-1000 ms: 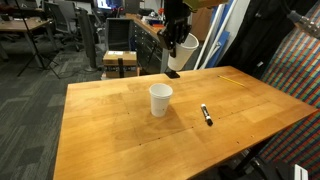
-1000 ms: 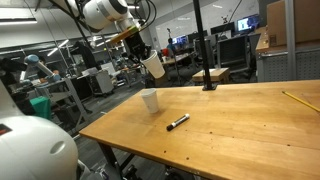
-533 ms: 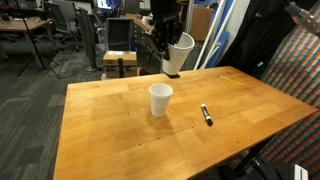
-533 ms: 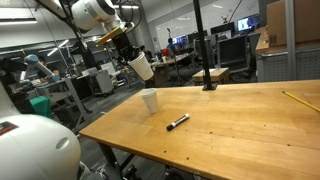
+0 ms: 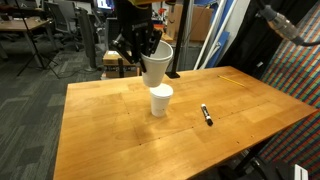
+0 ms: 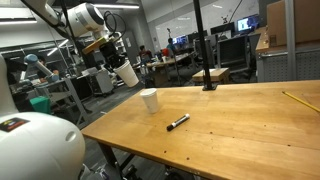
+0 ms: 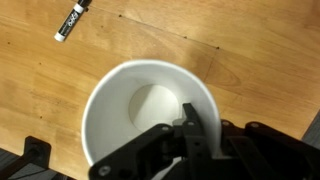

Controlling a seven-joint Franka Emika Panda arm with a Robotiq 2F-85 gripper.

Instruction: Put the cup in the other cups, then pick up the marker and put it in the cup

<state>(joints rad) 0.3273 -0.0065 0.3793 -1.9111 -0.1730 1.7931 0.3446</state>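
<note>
My gripper will release the single white cup inside the open top of the upright white cups (image 5: 160, 94) near the marker.
My gripper (image 7: 200, 128) is shut on the rim of a white cup (image 7: 148, 120), one finger inside and one outside. In both exterior views the cup (image 5: 157, 67) (image 6: 127, 74) hangs tilted in the air, above and slightly behind the other white cups (image 5: 160, 100) (image 6: 150, 100), which stand upright in one nested stack on the wooden table (image 5: 110, 130). The held cup and the stack are apart. The gripper (image 5: 146, 52) (image 6: 116, 66) is above the held cup. The black marker (image 5: 207, 115) (image 6: 178, 122) lies flat on the table beside the standing cups. It also shows in the wrist view (image 7: 70, 22).
A thin yellow stick (image 5: 236, 77) lies near the table's far corner and also shows in an exterior view (image 6: 296, 100). Chairs and desks (image 5: 120, 60) stand behind the table. A black pole on a stand (image 6: 208, 84) rises at the table's far edge.
The arm has carried the held cup above the table toward the standing cups, and lower. The standing cups and the marker have not moved.
</note>
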